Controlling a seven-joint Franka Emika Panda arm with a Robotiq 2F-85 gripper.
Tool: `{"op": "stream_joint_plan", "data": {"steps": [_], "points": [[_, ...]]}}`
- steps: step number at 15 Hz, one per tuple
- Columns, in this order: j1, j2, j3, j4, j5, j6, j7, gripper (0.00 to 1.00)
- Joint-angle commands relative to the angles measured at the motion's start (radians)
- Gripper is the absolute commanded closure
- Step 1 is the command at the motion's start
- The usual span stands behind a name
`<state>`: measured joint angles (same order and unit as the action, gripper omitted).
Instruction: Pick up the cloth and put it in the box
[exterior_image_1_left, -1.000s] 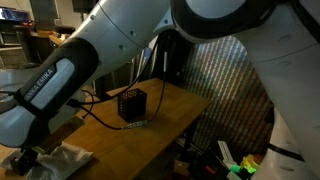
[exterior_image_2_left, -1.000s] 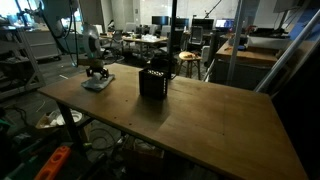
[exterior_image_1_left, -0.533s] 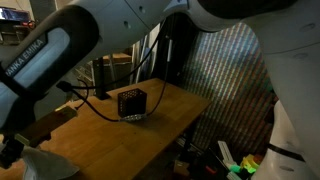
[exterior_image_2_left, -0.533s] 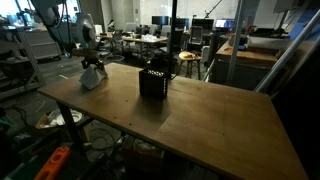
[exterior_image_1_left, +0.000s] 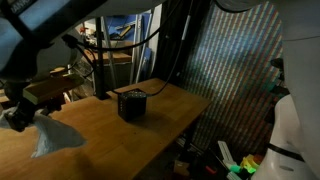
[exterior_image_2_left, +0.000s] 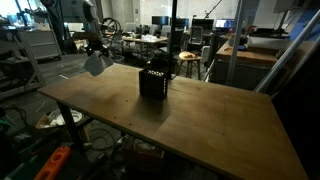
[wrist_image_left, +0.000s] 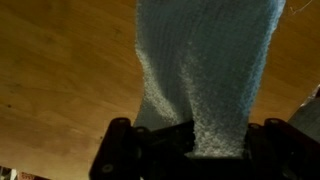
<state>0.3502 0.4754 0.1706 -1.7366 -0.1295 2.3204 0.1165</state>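
I will release the cloth across the open top of the black box (exterior_image_1_left: 137, 96), draped over its rim.
A pale blue-white cloth (exterior_image_1_left: 52, 137) hangs from my gripper (exterior_image_1_left: 22, 117), lifted clear above the wooden table (exterior_image_1_left: 110, 145). It also shows in an exterior view (exterior_image_2_left: 95, 65), dangling under the gripper (exterior_image_2_left: 96, 50) over the table's far end. In the wrist view the cloth (wrist_image_left: 205, 75) fills the middle and is pinched between the dark fingers (wrist_image_left: 192, 140). The box (exterior_image_1_left: 131, 104) is a small black open-topped crate standing on the table; in an exterior view (exterior_image_2_left: 153, 79) it stands to the right of the hanging cloth.
The table edge (exterior_image_2_left: 120, 130) runs along the near side. A vertical black pole (exterior_image_2_left: 173, 30) rises behind the box. A cable (exterior_image_1_left: 100, 50) trails from the arm. Cluttered lab desks and chairs (exterior_image_2_left: 150, 40) stand beyond the table.
The gripper has risen from the table with the cloth, which now hangs free in the air; the arm has swung up and out of much of the view.
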Motion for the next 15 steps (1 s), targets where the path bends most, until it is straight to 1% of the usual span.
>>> {"op": "stream_joint_plan", "data": {"steps": [1, 3, 7, 10, 12, 15], "points": [[-0.049, -0.111, -0.026, -0.047, -0.017, -0.082, -0.037, 1.0], [-0.092, -0.165, -0.043, -0.092, -0.019, -0.1, -0.074, 1.0], [-0.195, -0.294, -0.084, -0.234, -0.018, -0.094, -0.167, 1.0], [-0.261, -0.352, -0.117, -0.308, -0.033, -0.088, -0.244, 1.0], [-0.297, -0.369, -0.137, -0.326, -0.048, -0.083, -0.294, 1.0], [-0.333, -0.363, -0.158, -0.314, -0.077, -0.082, -0.353, 1.0]]}}
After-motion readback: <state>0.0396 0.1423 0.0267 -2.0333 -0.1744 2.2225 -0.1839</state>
